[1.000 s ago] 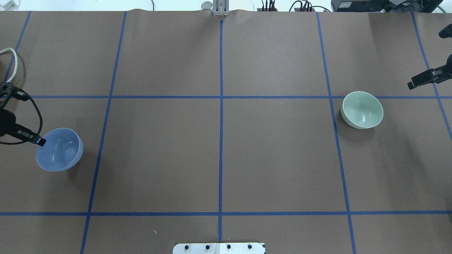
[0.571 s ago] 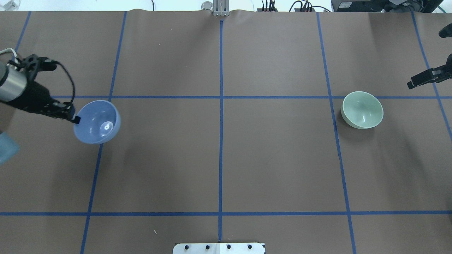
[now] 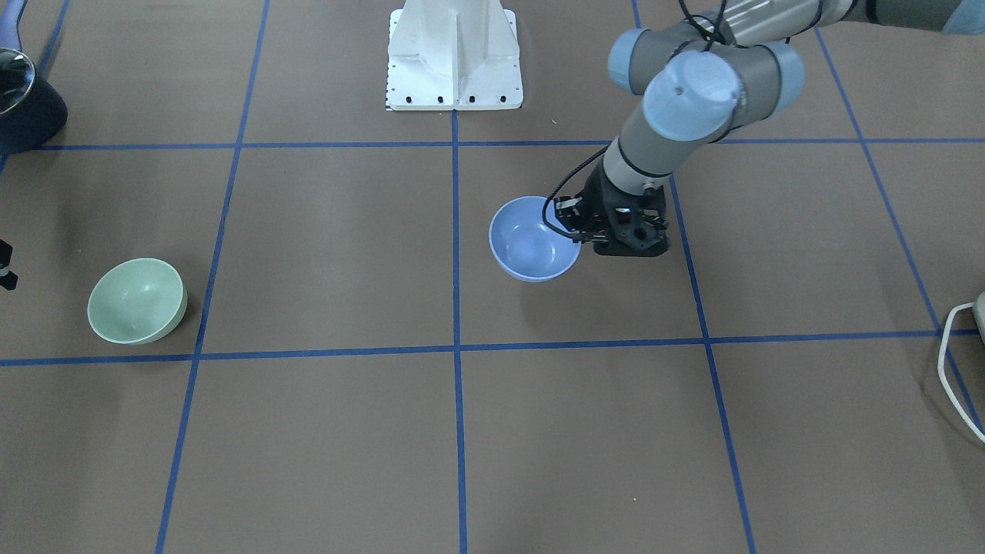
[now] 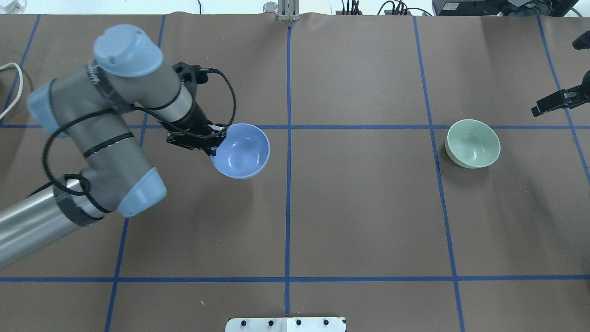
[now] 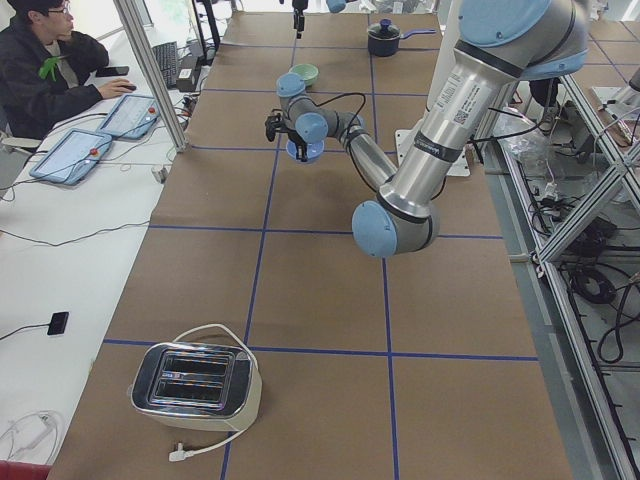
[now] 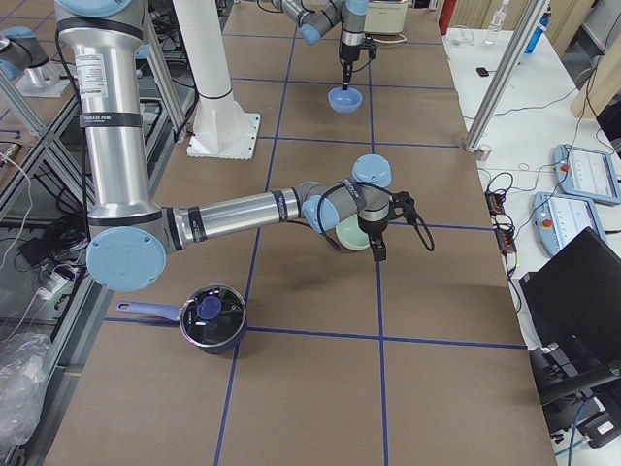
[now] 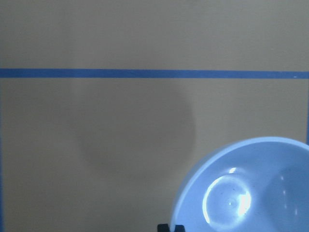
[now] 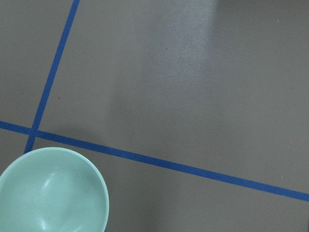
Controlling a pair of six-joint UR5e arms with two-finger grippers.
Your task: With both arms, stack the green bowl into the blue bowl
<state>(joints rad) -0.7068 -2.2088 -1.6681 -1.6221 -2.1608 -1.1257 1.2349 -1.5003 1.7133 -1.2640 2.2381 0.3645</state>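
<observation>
Two blue lines cross the centre line. My left gripper needs to let go of the blue bowl on the centre line (image 3: 452, 250), about halfway between those two blue lines.
The blue bowl (image 4: 242, 150) hangs above the table just left of the centre line, its shadow on the paper below. My left gripper (image 4: 215, 140) is shut on its near-left rim. The bowl also shows in the front view (image 3: 533, 238) and in the left wrist view (image 7: 251, 193). The green bowl (image 4: 472, 143) sits upright on the table at the right, also seen in the right wrist view (image 8: 50, 193). My right gripper (image 4: 537, 109) hovers to the right of it, apart from it, empty. Its jaws look open.
The white base mount (image 3: 454, 58) stands at the robot's side of the table. A dark lidded pot (image 6: 209, 318) sits near the right arm's base. A toaster (image 5: 195, 385) with a white cable (image 3: 958, 362) sits at the far left end.
My left arm has lifted the blue bowl and carried it from the table's left edge towards the centre line. The green bowl and the right gripper have not moved.
</observation>
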